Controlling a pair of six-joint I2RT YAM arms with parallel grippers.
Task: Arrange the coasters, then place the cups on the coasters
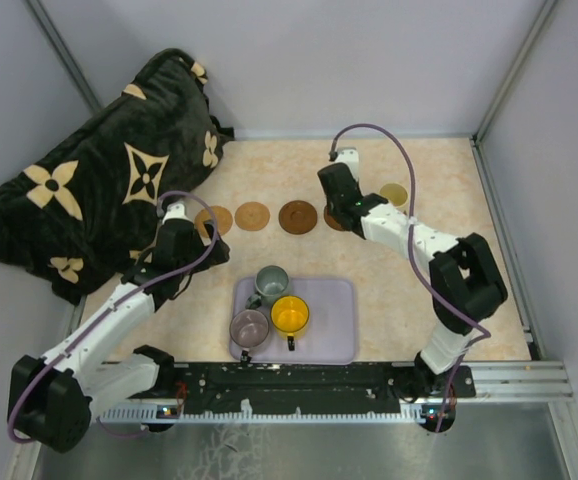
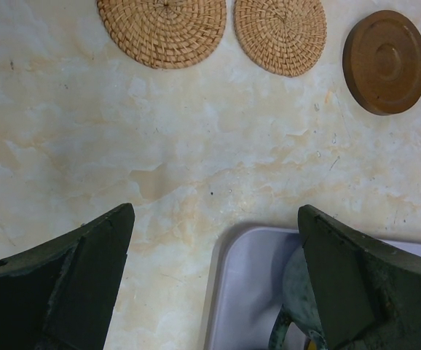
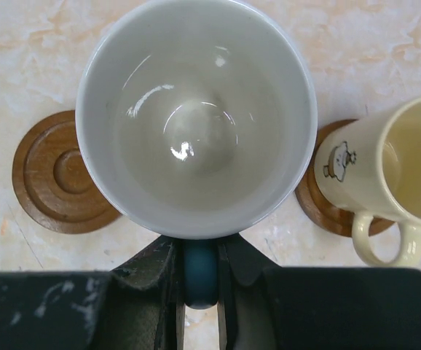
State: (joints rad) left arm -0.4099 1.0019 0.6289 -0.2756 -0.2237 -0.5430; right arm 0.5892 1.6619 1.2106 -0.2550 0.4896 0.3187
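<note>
Next, I set the white-inside cup down with my right gripper on the coaster (image 1: 341, 213) (image 3: 210, 175) next to the cream cup. The white-inside cup is still held over the row of coasters.
My right gripper (image 3: 199, 255) (image 1: 344, 205) is shut on the blue handle of the white-inside cup (image 3: 196, 117), held upright over the row of coasters. What lies under that cup is hidden. A cream cup (image 3: 407, 168) stands on a dark coaster (image 3: 323, 204) to its right, and a bare wooden coaster (image 3: 61, 175) lies to its left. Two woven coasters (image 2: 162, 29) (image 2: 280, 33) and a brown one (image 2: 385, 62) lie ahead of my open left gripper (image 2: 214, 219) (image 1: 184, 235). Grey-green (image 1: 269, 282), yellow (image 1: 290, 314) and mauve (image 1: 250, 327) cups stand on the tray.
The lavender tray (image 1: 334, 300) sits at the near middle, its far-left corner (image 2: 232, 248) under my left gripper. A dark flower-patterned cushion (image 1: 99, 190) fills the far left. Metal frame posts and grey walls bound the table.
</note>
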